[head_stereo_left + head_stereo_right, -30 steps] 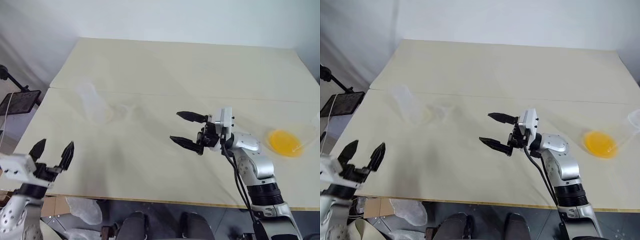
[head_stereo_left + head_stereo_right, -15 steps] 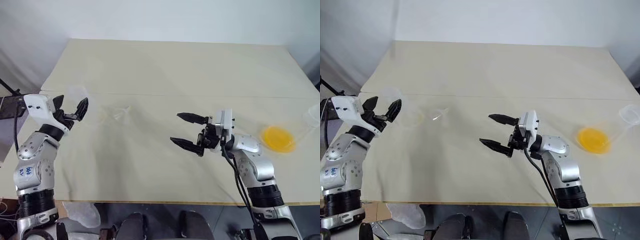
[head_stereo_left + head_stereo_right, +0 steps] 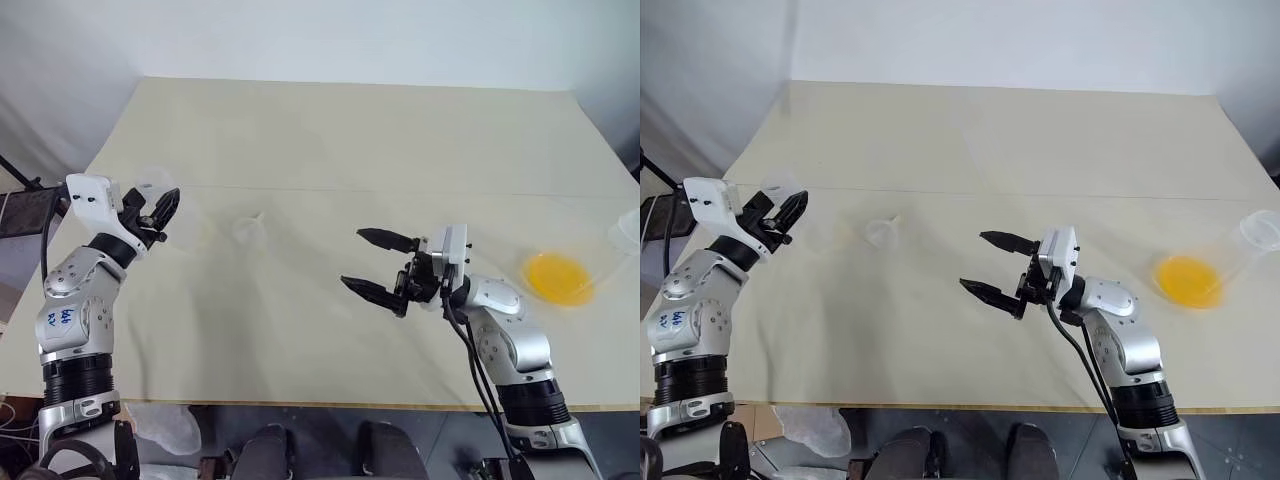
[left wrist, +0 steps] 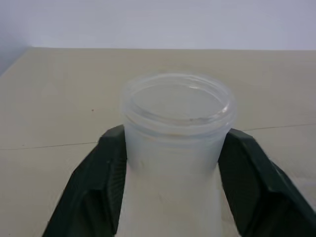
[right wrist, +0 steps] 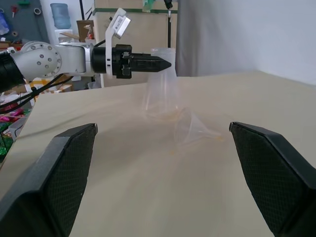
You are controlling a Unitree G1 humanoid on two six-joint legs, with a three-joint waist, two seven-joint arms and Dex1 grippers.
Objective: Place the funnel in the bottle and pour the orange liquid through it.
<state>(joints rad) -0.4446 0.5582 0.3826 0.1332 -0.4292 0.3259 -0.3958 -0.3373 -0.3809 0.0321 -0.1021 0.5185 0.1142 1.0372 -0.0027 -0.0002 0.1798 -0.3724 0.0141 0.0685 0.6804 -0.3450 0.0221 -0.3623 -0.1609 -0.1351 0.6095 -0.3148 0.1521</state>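
Note:
I need to use my left gripper to set the clear bottle free on the table (image 3: 347, 243) beside the far fingertip of my right gripper, facing the funnel.
The clear bottle (image 4: 175, 118) stands near the table's left edge, its open neck between the fingers of my left gripper (image 3: 165, 212). Both black fingers (image 4: 111, 158) press against the neck, so the gripper is shut on it. The small see-through funnel (image 3: 248, 228) lies on the table just right of the bottle, apart from it. The orange liquid (image 3: 557, 277) sits in the bottom of a clear flask (image 3: 1262, 232) at the far right. My right gripper (image 3: 352, 258) hovers open over the table's middle, pointing left toward the funnel (image 5: 190, 129), with nothing between its fingers.
A seam (image 3: 400, 192) runs across the pale table from left to right. A dark stand (image 3: 20, 200) sits off the table's left edge. Shelves and clutter (image 5: 59, 29) lie beyond that side.
My left arm has come up from the table's front edge to the bottle, and its fingers have closed on the neck. The right arm has kept still.

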